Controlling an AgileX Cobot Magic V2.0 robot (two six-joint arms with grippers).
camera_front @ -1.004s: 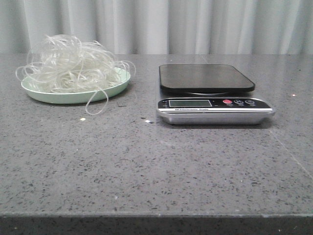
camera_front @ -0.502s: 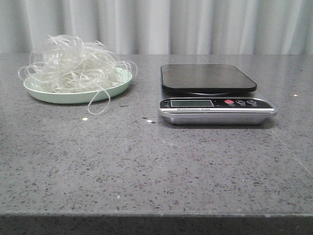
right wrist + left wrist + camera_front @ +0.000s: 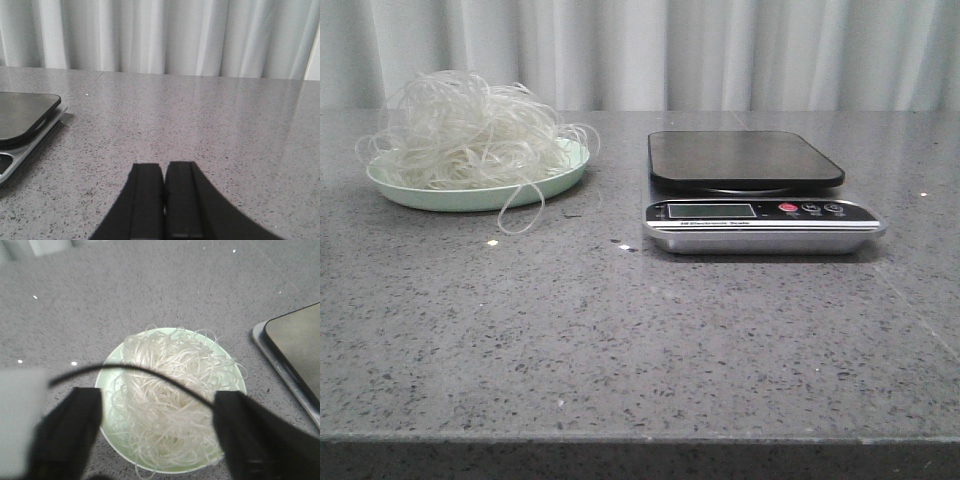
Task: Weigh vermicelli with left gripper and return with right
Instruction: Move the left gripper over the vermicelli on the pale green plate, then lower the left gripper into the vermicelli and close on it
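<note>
Next, I close my left gripper on the middle of the heap (image 3: pixel 450 130) (image 3: pixel 167 412) of vermicelli, over the centre of the mint-green plate.
The vermicelli (image 3: pixel 470 130), a fluffy tangle of whitish strands, lies heaped on a pale mint-green plate (image 3: pixel 440 196) at the back left of the table. A loose loop hangs over the plate's front rim. In the left wrist view my left gripper (image 3: pixel 159 427) is open and hangs above the vermicelli (image 3: pixel 170 395), its two dark fingers spread either side of the plate (image 3: pixel 111 359). My right gripper (image 3: pixel 164 172) is shut and empty, low over bare table to the right of the scale (image 3: pixel 22 122). Neither gripper shows in the front view.
A kitchen scale (image 3: pixel 760 215) with a black platform (image 3: pixel 745 160) and silver front panel stands at the middle right; its edge shows in the left wrist view (image 3: pixel 292 352). A black cable (image 3: pixel 135 371) crosses the left wrist view. A curtain hangs behind the grey speckled table.
The front view has shifted very slightly; plate, vermicelli and scale stay where they were.
</note>
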